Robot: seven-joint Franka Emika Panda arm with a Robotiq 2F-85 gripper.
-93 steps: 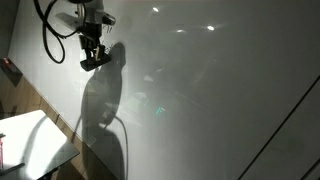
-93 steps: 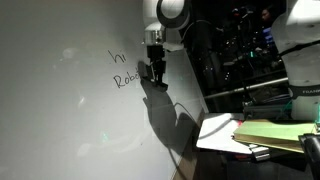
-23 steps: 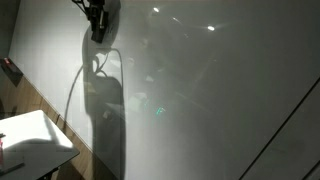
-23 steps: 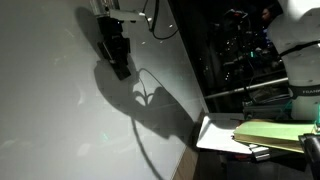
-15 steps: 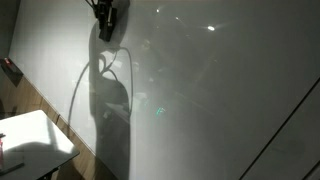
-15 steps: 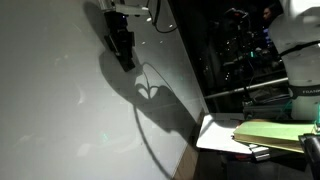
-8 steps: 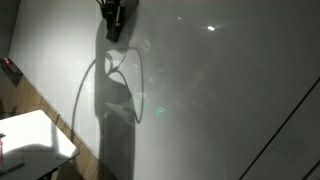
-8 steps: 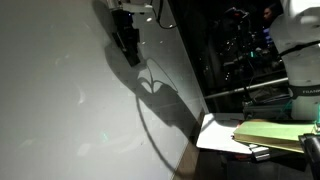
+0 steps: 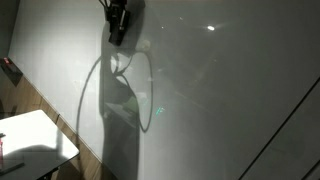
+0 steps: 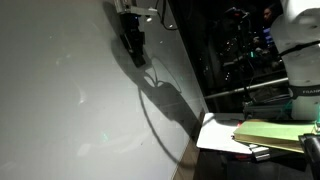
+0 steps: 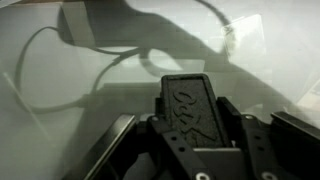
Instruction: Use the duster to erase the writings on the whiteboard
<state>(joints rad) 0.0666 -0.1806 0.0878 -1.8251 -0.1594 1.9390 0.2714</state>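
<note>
The robot's gripper needs to put the dark grey duster, now at the whiteboard's upper part, down on the small white tabletop [image 9: 34, 133], between the red item and the whiteboard.
The large pale whiteboard [image 9: 220, 90] fills both exterior views [image 10: 60, 100] and the wrist view [image 11: 60, 110]. My gripper [image 9: 118, 30] is at the board's upper part, also seen in an exterior view [image 10: 134, 48]. In the wrist view the gripper [image 11: 190, 118] is shut on the dark grey duster [image 11: 189, 103], whose flat end points at the board. No writings show on the board in any view. The gripper's shadow and its cable loop fall on the board.
A small white tabletop [image 9: 35, 140] stands at the lower corner with a red item [image 9: 10, 68] near the board's edge. In an exterior view a table with papers [image 10: 255, 135] and dark equipment racks [image 10: 240, 50] stand beside the board.
The gripper with the duster has moved mainly to the right over the last seconds. The words "hi Robot" seen earlier no longer show.
</note>
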